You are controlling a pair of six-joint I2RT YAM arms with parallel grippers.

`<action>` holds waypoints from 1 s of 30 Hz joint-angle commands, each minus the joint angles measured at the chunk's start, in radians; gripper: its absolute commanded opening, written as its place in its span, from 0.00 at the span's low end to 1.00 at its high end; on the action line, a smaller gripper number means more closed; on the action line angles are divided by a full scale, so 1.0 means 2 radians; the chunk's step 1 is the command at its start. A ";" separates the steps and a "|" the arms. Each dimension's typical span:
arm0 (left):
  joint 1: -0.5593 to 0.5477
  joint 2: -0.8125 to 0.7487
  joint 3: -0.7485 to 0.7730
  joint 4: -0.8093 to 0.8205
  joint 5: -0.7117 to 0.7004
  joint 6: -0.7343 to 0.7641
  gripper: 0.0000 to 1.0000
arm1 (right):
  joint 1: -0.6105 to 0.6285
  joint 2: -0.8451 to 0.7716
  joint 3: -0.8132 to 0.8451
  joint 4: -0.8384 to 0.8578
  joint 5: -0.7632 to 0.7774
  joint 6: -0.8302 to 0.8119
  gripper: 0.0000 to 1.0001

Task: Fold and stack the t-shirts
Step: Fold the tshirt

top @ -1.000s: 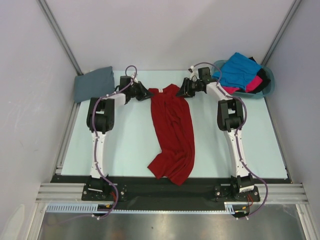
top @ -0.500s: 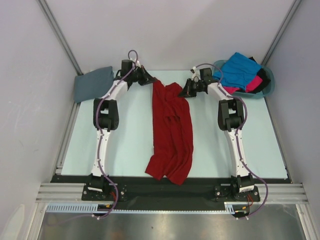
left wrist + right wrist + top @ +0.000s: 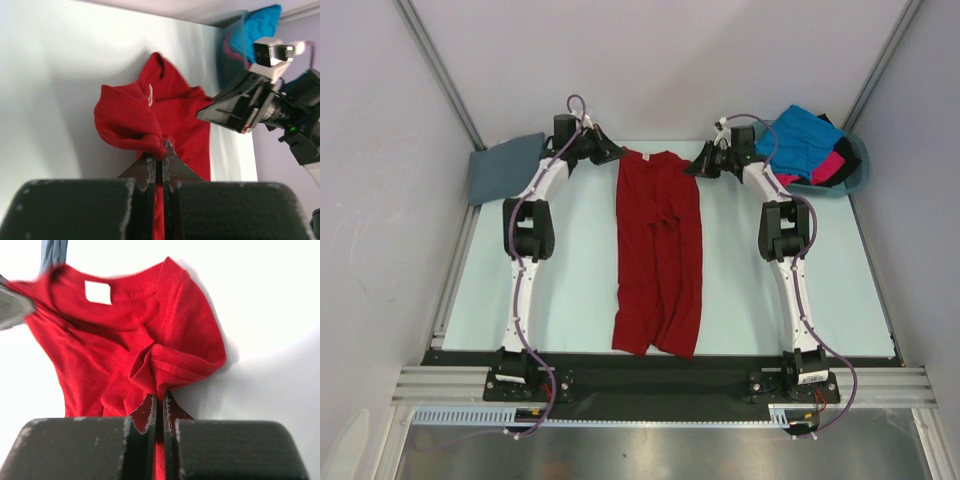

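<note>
The red t-shirt's hem is bunched inward while my grippers hold its shoulders, so next I release the shoulders and spread the hem by its corners (image 3: 618,345) before folding.
The deep red t-shirt (image 3: 659,250) lies stretched lengthwise down the middle of the table, collar end at the far side. My left gripper (image 3: 616,153) is shut on its far left shoulder (image 3: 131,119). My right gripper (image 3: 692,166) is shut on its far right shoulder (image 3: 172,365). The white collar label (image 3: 98,292) shows in the right wrist view. A folded slate grey t-shirt (image 3: 506,166) lies at the far left. The bright blue (image 3: 796,141), hot pink (image 3: 830,166) and black (image 3: 844,155) t-shirts are heaped in the teal basket (image 3: 856,178).
The basket stands at the far right corner, close behind my right arm. A black strip (image 3: 660,368) runs along the near table edge, just below the red shirt's hem. Grey walls close in on both sides.
Both grippers moved toward the far edge and apart, pulling the red shirt's shoulders wide. The shirt straightened and its hem slid up from the near edge.
</note>
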 commanded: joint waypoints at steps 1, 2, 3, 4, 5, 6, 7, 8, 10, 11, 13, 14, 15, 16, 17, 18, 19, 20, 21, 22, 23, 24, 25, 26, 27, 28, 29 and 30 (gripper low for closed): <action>0.005 0.024 0.018 0.016 0.015 -0.019 0.01 | 0.000 0.012 0.036 0.058 0.019 0.019 0.00; 0.005 0.028 0.020 0.016 0.014 -0.022 0.02 | 0.000 0.016 0.042 0.058 0.022 0.020 0.00; 0.006 0.031 0.029 0.017 0.013 -0.025 0.03 | 0.000 0.017 0.046 0.060 0.025 0.019 0.00; 0.006 0.036 0.035 0.021 0.013 -0.029 0.04 | 0.000 0.017 0.049 0.063 0.035 0.020 0.00; 0.006 0.043 0.038 0.025 0.015 -0.033 0.06 | 0.000 0.018 0.050 0.068 0.038 0.023 0.01; 0.006 0.047 0.045 0.029 0.015 -0.041 0.07 | 0.000 0.018 0.052 0.072 0.042 0.025 0.01; 0.006 0.049 0.045 0.036 0.011 -0.043 0.08 | 0.001 0.019 0.052 0.074 0.048 0.025 0.01; 0.007 0.053 0.046 0.040 0.009 -0.045 0.08 | 0.000 0.020 0.053 0.078 0.055 0.026 0.02; 0.009 0.057 0.052 0.045 0.003 -0.048 0.08 | 0.000 0.026 0.059 0.079 0.069 0.025 0.02; 0.010 0.060 0.056 0.052 0.003 -0.050 0.07 | 0.000 0.028 0.065 0.078 0.073 0.024 0.03; 0.014 0.066 0.068 0.055 -0.002 -0.052 0.08 | 0.000 0.031 0.067 0.080 0.084 0.024 0.02; 0.016 0.066 0.069 0.056 -0.010 -0.049 0.08 | -0.001 0.030 0.066 0.079 0.089 0.023 0.03; 0.020 0.064 0.069 0.058 -0.016 -0.048 0.08 | -0.001 0.030 0.066 0.078 0.097 0.020 0.02; 0.022 0.063 0.070 0.062 -0.021 -0.048 0.08 | 0.000 0.029 0.066 0.078 0.102 0.017 0.03; 0.024 0.061 0.070 0.066 -0.028 -0.050 0.08 | 0.000 0.028 0.065 0.073 0.108 0.015 0.02; 0.026 0.060 0.071 0.073 -0.032 -0.051 0.08 | 0.000 0.028 0.064 0.073 0.112 0.012 0.03; 0.028 0.060 0.073 0.074 -0.036 -0.052 0.08 | 0.000 0.028 0.065 0.069 0.114 0.010 0.03; 0.029 0.059 0.073 0.078 -0.038 -0.052 0.09 | 0.001 0.028 0.064 0.067 0.117 0.007 0.03; 0.030 0.058 0.074 0.082 -0.043 -0.052 0.09 | 0.002 0.026 0.063 0.067 0.123 0.006 0.03; 0.030 0.056 0.073 0.085 -0.047 -0.052 0.10 | 0.003 0.026 0.062 0.066 0.124 0.003 0.03; 0.030 0.056 0.073 0.086 -0.050 -0.050 0.10 | 0.003 0.026 0.062 0.063 0.127 0.000 0.03; 0.030 0.057 0.073 0.088 -0.056 -0.050 0.13 | 0.004 0.025 0.061 0.062 0.131 0.000 0.03; 0.030 0.059 0.073 0.088 -0.057 -0.050 0.16 | 0.004 0.025 0.062 0.062 0.132 -0.001 0.03; 0.030 0.060 0.073 0.089 -0.058 -0.050 0.18 | 0.004 0.024 0.062 0.061 0.135 -0.004 0.03; 0.030 0.060 0.074 0.088 -0.061 -0.050 0.20 | 0.005 0.024 0.061 0.061 0.140 -0.006 0.04; 0.030 0.061 0.073 0.089 -0.059 -0.050 0.22 | 0.003 0.024 0.062 0.062 0.139 -0.007 0.04; 0.030 0.064 0.073 0.088 -0.059 -0.050 0.26 | 0.004 0.023 0.062 0.062 0.139 -0.006 0.05; 0.030 0.065 0.073 0.089 -0.059 -0.050 0.39 | 0.004 0.022 0.062 0.063 0.142 -0.007 0.05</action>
